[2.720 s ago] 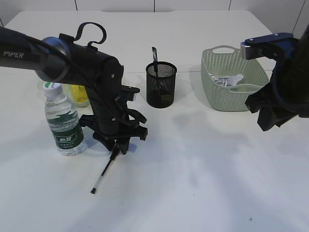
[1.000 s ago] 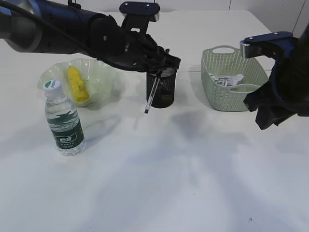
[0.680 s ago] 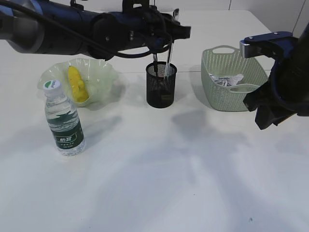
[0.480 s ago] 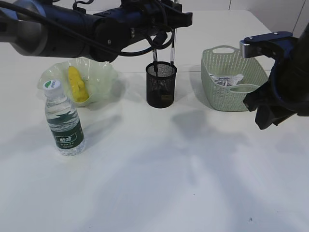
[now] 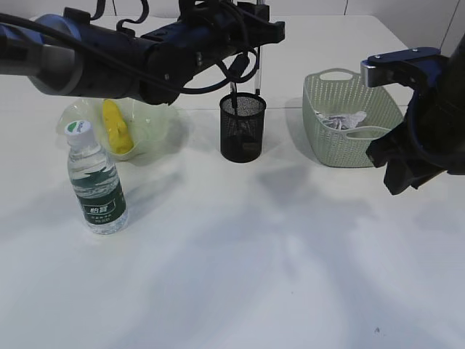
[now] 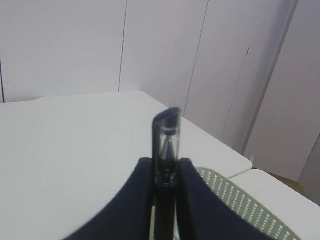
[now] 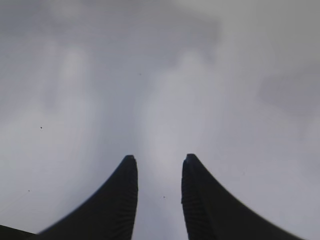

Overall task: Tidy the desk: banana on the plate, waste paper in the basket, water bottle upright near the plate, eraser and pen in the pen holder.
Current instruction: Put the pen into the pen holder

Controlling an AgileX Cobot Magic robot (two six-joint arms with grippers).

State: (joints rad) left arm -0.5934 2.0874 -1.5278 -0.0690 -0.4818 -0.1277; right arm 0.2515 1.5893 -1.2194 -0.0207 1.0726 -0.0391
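The black mesh pen holder (image 5: 245, 116) is between the plate and the green basket. Next, my left gripper lets go of the clear pen inside it.
My left gripper (image 5: 256, 33) is shut on a clear pen (image 5: 257, 73) and holds it upright above the black mesh pen holder (image 5: 243, 127); the pen's lower end hangs just above or at the rim. In the left wrist view the pen (image 6: 167, 150) stands between my jaws (image 6: 166, 165). Another dark pen stands in the holder. The yellow banana (image 5: 115, 125) lies on the pale green plate (image 5: 154, 120). The water bottle (image 5: 94, 180) stands upright in front of the plate. Crumpled paper (image 5: 343, 119) lies in the green basket (image 5: 349, 145). My right gripper (image 7: 159, 165) is open and empty over bare table. The eraser is not visible.
The right arm (image 5: 421, 123) hovers at the right edge, in front of the basket. The white table (image 5: 254, 269) stretches across the front. The green basket's rim (image 6: 235, 195) shows in the left wrist view.
My left gripper lifted the pen off the table, carried it right to the pen holder and turned it upright above the holder. The right arm has not moved.
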